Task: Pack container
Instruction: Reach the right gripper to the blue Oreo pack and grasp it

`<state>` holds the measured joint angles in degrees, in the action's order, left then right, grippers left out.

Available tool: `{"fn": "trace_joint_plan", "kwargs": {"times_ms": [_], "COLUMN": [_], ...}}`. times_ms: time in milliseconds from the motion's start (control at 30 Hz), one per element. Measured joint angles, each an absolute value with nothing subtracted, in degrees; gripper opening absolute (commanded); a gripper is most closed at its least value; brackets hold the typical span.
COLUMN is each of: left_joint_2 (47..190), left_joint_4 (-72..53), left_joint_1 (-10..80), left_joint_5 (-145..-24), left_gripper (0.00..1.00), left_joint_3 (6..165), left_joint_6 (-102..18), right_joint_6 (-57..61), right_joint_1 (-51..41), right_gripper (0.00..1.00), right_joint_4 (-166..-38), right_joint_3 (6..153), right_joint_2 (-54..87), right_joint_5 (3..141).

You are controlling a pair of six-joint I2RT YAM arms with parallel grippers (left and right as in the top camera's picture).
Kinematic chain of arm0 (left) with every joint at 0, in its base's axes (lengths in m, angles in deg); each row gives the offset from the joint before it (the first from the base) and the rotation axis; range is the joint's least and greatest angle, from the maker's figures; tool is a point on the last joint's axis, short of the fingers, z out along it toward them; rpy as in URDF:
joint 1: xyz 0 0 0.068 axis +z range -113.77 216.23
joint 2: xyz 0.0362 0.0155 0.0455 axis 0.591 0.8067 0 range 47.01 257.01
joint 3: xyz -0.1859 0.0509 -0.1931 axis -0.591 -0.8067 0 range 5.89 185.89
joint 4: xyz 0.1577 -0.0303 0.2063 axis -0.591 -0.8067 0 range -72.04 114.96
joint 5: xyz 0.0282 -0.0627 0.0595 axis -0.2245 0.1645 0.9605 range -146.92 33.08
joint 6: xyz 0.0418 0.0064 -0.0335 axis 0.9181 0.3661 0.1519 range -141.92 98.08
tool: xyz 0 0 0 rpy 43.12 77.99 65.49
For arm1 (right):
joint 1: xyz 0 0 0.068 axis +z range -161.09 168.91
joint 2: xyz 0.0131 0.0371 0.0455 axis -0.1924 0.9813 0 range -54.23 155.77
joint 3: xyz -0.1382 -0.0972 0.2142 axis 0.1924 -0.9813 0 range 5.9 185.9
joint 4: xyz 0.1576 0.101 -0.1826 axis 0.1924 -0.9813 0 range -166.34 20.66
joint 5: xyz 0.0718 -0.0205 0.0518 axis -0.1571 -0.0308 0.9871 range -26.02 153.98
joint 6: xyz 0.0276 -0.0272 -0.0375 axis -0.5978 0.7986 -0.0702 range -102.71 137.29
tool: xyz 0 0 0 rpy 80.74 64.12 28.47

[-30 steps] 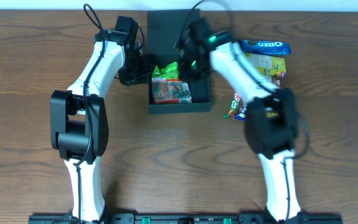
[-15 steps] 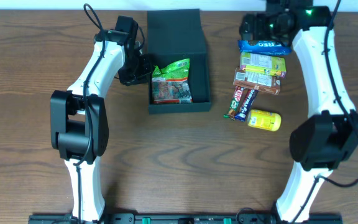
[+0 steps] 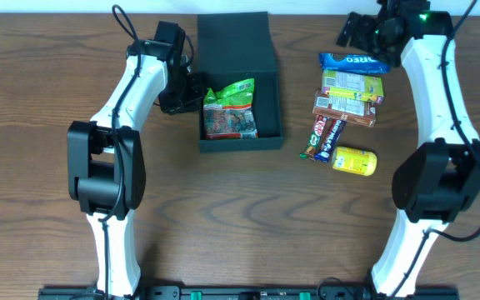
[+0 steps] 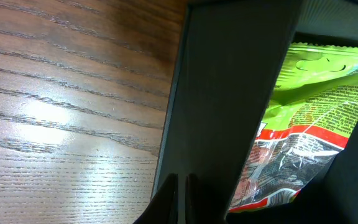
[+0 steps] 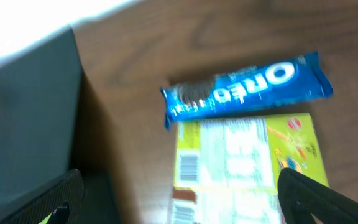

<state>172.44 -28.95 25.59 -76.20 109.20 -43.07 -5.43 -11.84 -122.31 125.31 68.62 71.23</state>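
Observation:
I move my right gripper to the blue Oreo packet next and grab its lettered end [image 3: 373,64] [image 5: 273,78], the end that is farther away from the container.
The container [image 3: 271,100] is a black square box with its flap lid lying open at the far side. A green and red snack packet [image 3: 230,110] lies inside it, and shows in the left wrist view as the packet [image 4: 303,118]. My left gripper [image 3: 192,90] is shut and empty just outside the container's left wall [image 4: 229,93], its fingers [image 4: 173,190] nearly touching. My right gripper [image 3: 348,35] hovers open at the far right, above the blue Oreo packet [image 5: 247,90] and a yellow-green packet [image 5: 247,152]. Nothing sits between its wide-spread fingertips [image 5: 325,196].
Loose snacks lie right of the container: the Oreo packet [image 3: 354,62], the yellow-green packet [image 3: 352,85], a brown bar [image 3: 344,108], a KitKat [image 3: 321,137] and a yellow can [image 3: 355,161]. The table's far edge runs just behind the flap and my right gripper.
My right gripper has let go of the green snack packet in the container, opened wide and swung right to above the snack pile. The left arm has not moved.

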Motion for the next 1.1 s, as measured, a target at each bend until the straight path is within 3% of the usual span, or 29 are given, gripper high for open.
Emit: {"fn": "trace_joint_plan", "kwargs": {"times_ms": [367, 667, 1100], "left_joint_2": [172.44, 172.44, 172.44], "left_joint_4": [-28.97, -28.97, -28.97], "left_joint_1": [25.61, 25.61, 25.61], "left_joint_5": [-76.16, -75.99, -75.99], "left_gripper": [0.09, 0.12, 0.13], "left_joint_3": [109.20, 109.20, 109.20], "left_joint_6": [-43.13, -43.15, -43.15], "right_joint_6": [-10.17, -24.97, -35.46], "right_joint_1": [-8.52, -8.81, -10.99], "right_gripper": [0.99, 0.98, 0.99], "right_joint_4": [-116.74, -113.70, -132.08], "right_joint_3": [125.31, 125.47, 152.02], "right_joint_2": [68.64, 71.33, 89.49], "right_joint_5": [71.60, 70.96, 71.07]}}
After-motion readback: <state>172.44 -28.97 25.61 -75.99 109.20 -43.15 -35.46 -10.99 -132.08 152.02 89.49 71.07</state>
